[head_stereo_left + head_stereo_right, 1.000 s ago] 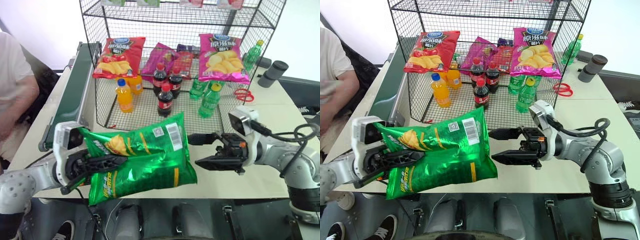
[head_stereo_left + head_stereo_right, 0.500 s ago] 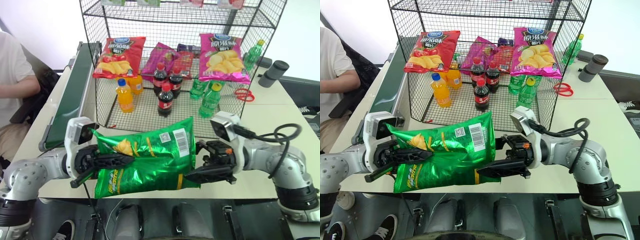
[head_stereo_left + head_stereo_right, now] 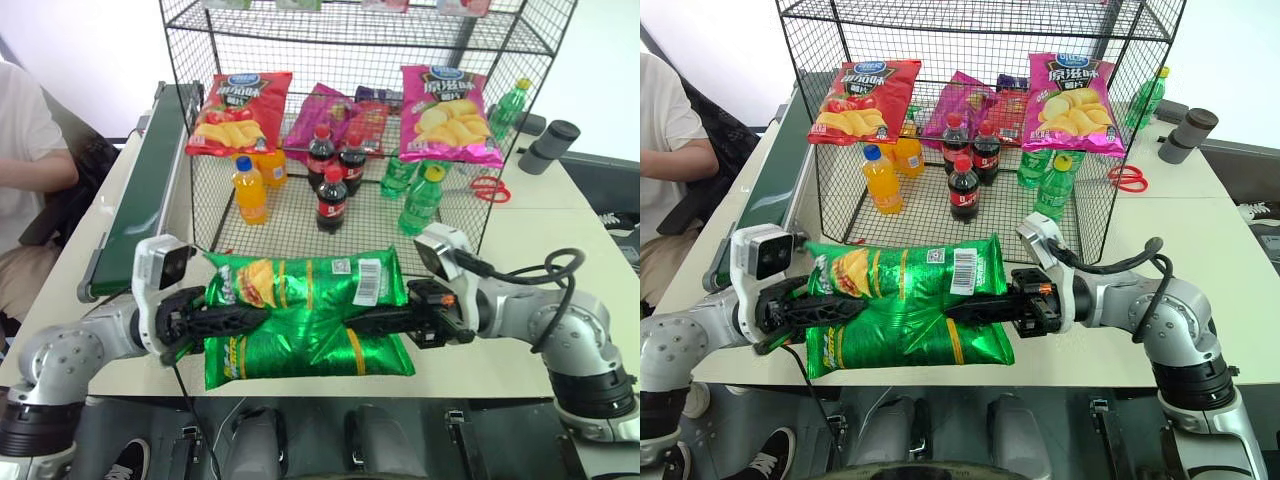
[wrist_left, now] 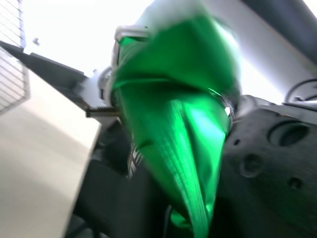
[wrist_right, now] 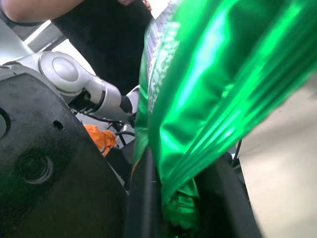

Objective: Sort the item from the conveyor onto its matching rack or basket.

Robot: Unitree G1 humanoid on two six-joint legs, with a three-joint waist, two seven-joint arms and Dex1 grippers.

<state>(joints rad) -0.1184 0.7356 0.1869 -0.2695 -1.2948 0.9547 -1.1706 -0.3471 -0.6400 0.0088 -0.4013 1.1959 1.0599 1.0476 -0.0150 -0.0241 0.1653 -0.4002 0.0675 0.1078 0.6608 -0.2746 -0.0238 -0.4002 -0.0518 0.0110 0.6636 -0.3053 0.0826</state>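
The robot's right gripper will release the green chip bag, now level over the table's front edge, in the rack (image 3: 346,102) between the red and pink chip bags.
The item, a glossy green chip bag (image 3: 300,320), hangs level over the table's front edge, its barcode patch facing me. My left gripper (image 3: 240,318) is shut on its left end, and the bag (image 4: 178,114) rises between those fingers in the left wrist view. From the other side my right gripper (image 3: 365,322) is shut on the right part of the bag (image 5: 213,89). The conveyor (image 3: 145,190), a dark-green belt, runs along the table's left side. The black wire rack (image 3: 360,60) stands behind the bag.
Inside the rack lie a red chip bag (image 3: 238,112), a purple bag (image 3: 325,120) and a pink chip bag (image 3: 450,115), with orange (image 3: 248,190), cola (image 3: 332,198) and green bottles (image 3: 420,200) in front. A person (image 3: 25,150) sits at the left. A grey cylinder (image 3: 550,145) stands right of the rack.
My right gripper moved left onto the bag and shut on it. The bag swung from tilted to level between the two grippers.
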